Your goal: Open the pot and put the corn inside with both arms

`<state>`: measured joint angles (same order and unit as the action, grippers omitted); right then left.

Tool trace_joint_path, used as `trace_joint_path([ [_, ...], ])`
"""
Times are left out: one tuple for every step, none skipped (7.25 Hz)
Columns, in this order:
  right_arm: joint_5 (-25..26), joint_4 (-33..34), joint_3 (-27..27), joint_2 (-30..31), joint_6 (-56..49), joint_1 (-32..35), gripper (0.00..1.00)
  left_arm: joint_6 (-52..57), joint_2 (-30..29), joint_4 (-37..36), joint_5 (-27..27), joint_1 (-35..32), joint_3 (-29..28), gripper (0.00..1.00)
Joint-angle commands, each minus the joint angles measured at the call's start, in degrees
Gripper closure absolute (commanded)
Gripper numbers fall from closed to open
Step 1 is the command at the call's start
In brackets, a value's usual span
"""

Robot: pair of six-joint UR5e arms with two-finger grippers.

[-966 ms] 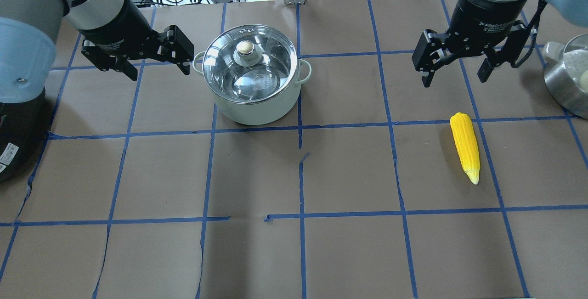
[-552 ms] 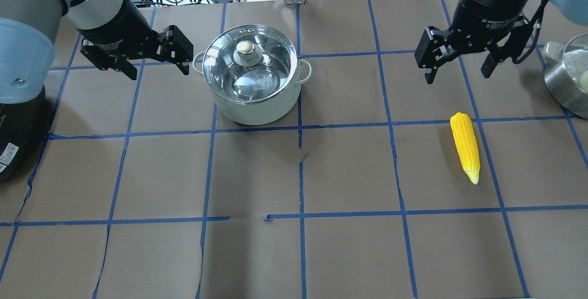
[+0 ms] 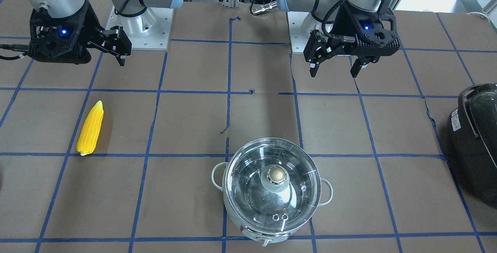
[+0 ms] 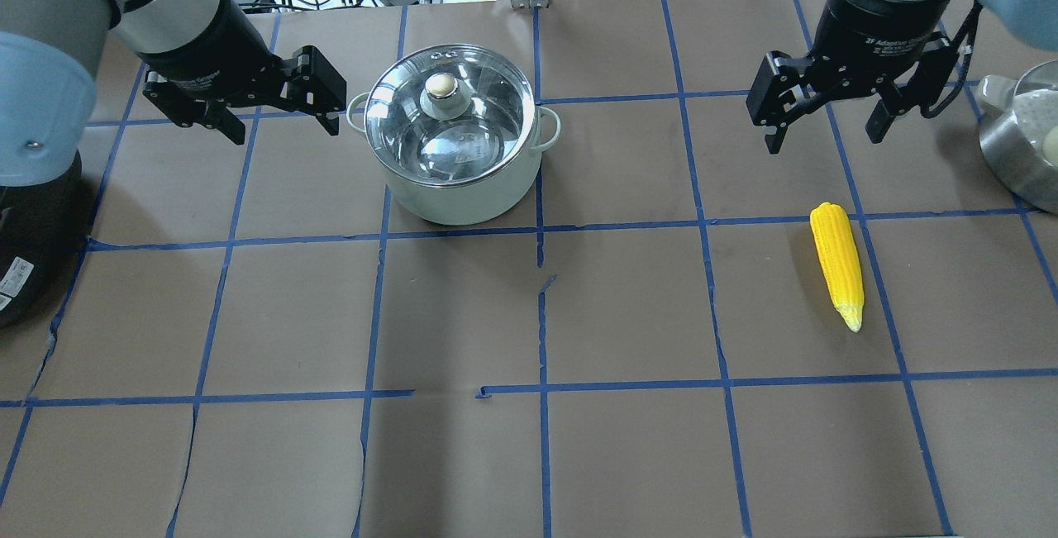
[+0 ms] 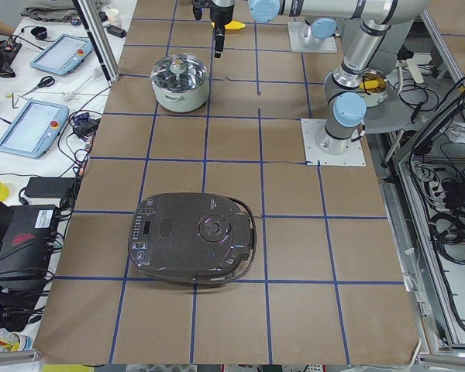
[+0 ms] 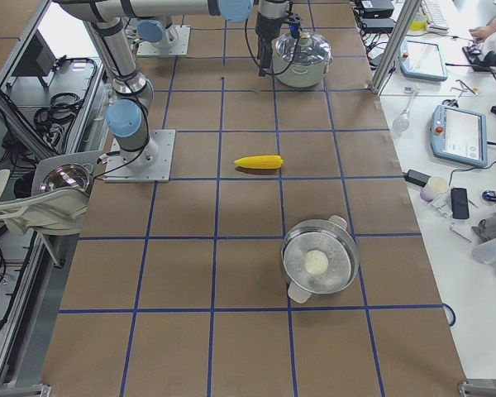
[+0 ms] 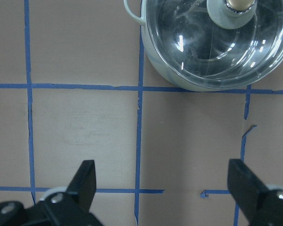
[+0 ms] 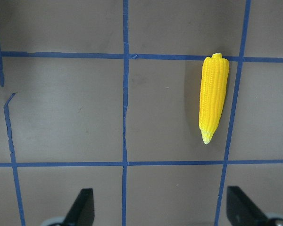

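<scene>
The robot's left gripper needs to close on the gold knob (image 3: 277,175) (image 7: 240,4) of the mint-green pot's glass lid, because lifting it opens the pot.
The mint-green pot (image 4: 453,191) stands at the table's far middle with its glass lid (image 4: 488,121) on and the gold knob (image 4: 440,85) on top; it also shows in the front view (image 3: 233,191) and the left wrist view (image 7: 212,42). My left gripper (image 4: 285,131) is open and empty, hovering just left of the pot and apart from it. The yellow corn (image 4: 837,264) lies on the table at the right, and shows in the right wrist view (image 8: 213,96). My right gripper (image 4: 822,144) is open and empty, hovering beyond the corn's thick end.
A large black appliance (image 4: 25,257) sits at the table's left end. A steel steamer pot (image 4: 1021,141) holding a white ball stands at the right end. Cables and devices lie past the far edge. Blue tape lines grid the brown table (image 4: 628,315).
My right gripper has shifted slightly toward the far edge, still open. My left gripper has barely moved. The pot and the corn have not moved.
</scene>
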<state>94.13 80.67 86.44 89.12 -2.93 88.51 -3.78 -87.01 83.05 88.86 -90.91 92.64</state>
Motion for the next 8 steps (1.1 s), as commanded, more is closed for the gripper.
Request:
trace_joint_path([
  [0.09, -0.07, 0.13, 0.09, -0.06, 0.0, 0.0, 0.0, 0.09, 1.14, 0.0, 0.12, -0.61, 0.0],
  [0.0, -0.07, 0.13, 0.09, -0.06, 0.0, 0.0, 0.0, 0.18, 1.5, 0.0, 0.12, -0.7, 0.0],
  [0.09, -0.07, 0.13, 0.09, -0.06, 0.0, 0.0, 0.0, 0.18, 1.5, 0.0, 0.12, -0.7, 0.0],
  [0.09, -0.07, 0.13, 0.09, -0.15, 0.0, 0.0, 0.0, 0.18, 1.5, 0.0, 0.12, -0.7, 0.0],
  [0.0, -0.07, 0.13, 0.09, -0.15, 0.0, 0.0, 0.0, 0.18, 1.5, 0.0, 0.12, -0.62, 0.0],
  [0.09, -0.07, 0.13, 0.09, -0.15, 0.0, 0.0, 0.0, 0.35, 1.5, 0.0, 0.12, -0.53, 0.0],
  [0.09, -0.07, 0.13, 0.09, -0.15, 0.0, 0.0, 0.0, 0.53, 2.03, 0.08, 0.12, -0.7, 0.0],
  [0.09, -0.07, 0.13, 0.09, -0.06, 0.0, 0.0, 0.0, 0.53, 2.03, 0.09, 0.12, -0.53, 0.0],
])
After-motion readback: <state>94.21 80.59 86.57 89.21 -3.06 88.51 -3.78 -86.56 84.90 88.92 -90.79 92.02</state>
